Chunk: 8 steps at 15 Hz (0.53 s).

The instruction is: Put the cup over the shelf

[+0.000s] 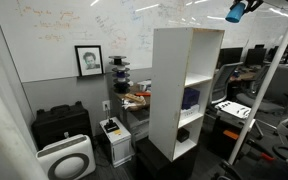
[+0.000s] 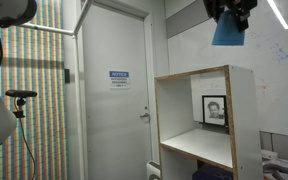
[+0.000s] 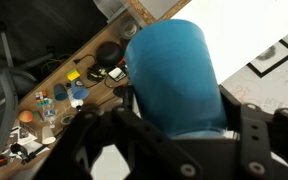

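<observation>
Next, I set the cup down with my gripper on the top board of the white shelf, by the board's edge (image 1: 209,28) above the open compartments.
The light-blue cup (image 1: 235,13) hangs in my gripper (image 1: 242,8) high in the air, above and to the right of the tall white shelf (image 1: 177,90). In an exterior view the cup (image 2: 228,30) is held by my gripper (image 2: 230,12) well above the shelf's top board (image 2: 194,74). In the wrist view the cup (image 3: 174,70) fills the middle of the frame between the black fingers of my gripper (image 3: 174,125). The shelf has three stacked open compartments; a darker blue object (image 1: 190,98) and a black object (image 1: 183,134) sit inside.
A whiteboard wall with a framed portrait (image 1: 88,60) stands behind the shelf. A black case (image 1: 62,123) and a white air purifier (image 1: 66,158) are at floor level near a cluttered desk. A door (image 2: 114,90) is beside the shelf.
</observation>
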Available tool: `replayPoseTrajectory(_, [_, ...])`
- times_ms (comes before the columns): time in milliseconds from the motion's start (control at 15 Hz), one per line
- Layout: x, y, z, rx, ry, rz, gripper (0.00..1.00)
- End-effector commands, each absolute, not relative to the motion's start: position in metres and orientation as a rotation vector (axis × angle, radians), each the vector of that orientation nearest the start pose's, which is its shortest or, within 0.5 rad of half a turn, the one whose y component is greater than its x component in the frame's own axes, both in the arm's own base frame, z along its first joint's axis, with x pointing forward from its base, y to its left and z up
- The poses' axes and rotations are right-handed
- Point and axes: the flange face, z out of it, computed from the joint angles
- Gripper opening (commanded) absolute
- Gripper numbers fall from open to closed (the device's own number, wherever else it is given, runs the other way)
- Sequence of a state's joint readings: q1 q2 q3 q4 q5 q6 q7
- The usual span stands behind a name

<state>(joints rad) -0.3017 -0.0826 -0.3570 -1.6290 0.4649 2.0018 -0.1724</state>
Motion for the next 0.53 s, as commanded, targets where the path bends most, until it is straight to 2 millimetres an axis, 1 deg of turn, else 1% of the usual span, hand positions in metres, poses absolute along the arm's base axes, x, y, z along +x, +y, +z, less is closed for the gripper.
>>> replayPoseTrajectory(0, [0.457, -0.333, 0.694, -2.627, 0.799, -0.854, 0.75])
replayPoseTrajectory(333, [0.455, -0.332, 0.695, -2.626, 0.797, -0.855, 0.75])
replayPoseTrajectory(400, [0.458, -0.324, 0.699, -2.651, 0.769, -0.855, 0.50])
replayPoseTrajectory(467, [0.461, -0.317, 0.702, -2.654, 0.753, -0.864, 0.50])
